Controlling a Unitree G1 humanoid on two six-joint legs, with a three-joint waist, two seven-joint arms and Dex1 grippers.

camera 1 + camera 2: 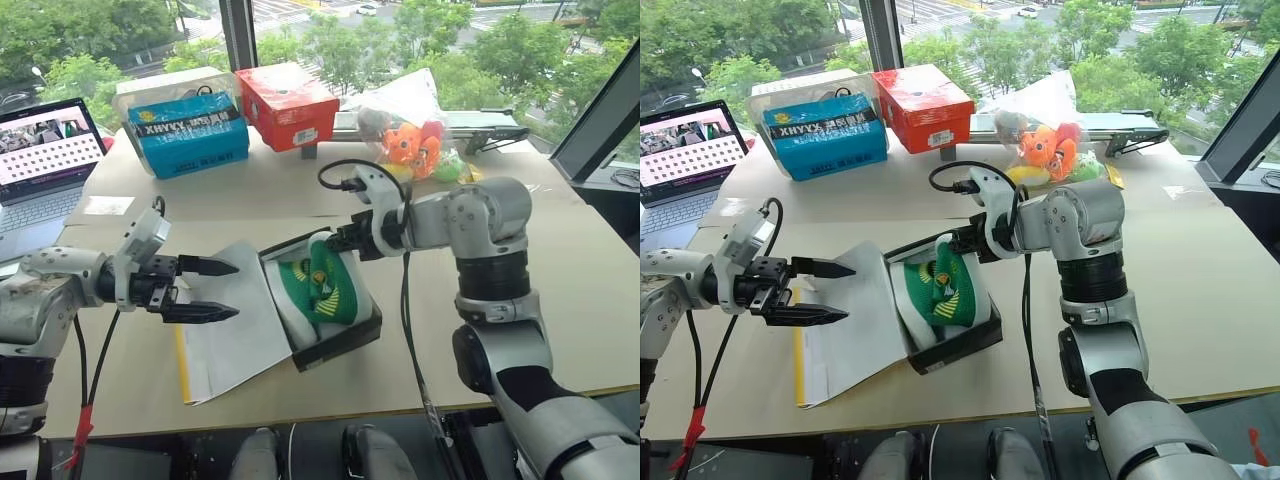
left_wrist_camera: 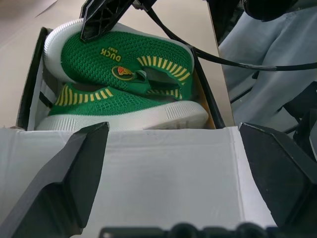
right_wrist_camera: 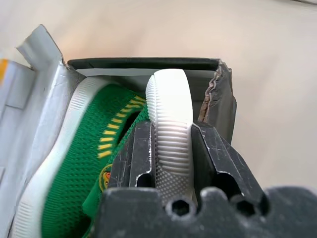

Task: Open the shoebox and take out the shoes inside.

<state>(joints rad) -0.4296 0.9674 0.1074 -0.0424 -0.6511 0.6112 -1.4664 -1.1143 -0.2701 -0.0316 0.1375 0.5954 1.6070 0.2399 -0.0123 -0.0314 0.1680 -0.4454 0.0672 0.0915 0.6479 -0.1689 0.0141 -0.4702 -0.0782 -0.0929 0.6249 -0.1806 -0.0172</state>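
Observation:
Next, I release the green sneaker, still on its side in the shoebox, from my right gripper on the bare table (image 1: 426, 282), next to the shoebox and opposite the shoebox's folded lid.
The shoebox (image 1: 345, 347) lies open on the table, its black base holding the shoes (image 1: 325, 285), green knit sneakers with white soles. Its lid (image 1: 235, 335) is folded flat to the left, white inside up. My right gripper (image 1: 335, 242) reaches in from the right and is shut on the white sole (image 3: 171, 99) at one end of the shoe nearest it; that shoe stands on its side. My left gripper (image 1: 236, 290) hovers open over the lid, pointing at the box, nothing between its fingers (image 2: 74, 173).
A blue box (image 1: 190, 135), a red box (image 1: 287, 105) and an orange plush toy in a clear bag (image 1: 415, 140) stand along the table's far side by the window. A laptop (image 1: 45, 160) sits at the far left. A black cable hangs from my right wrist.

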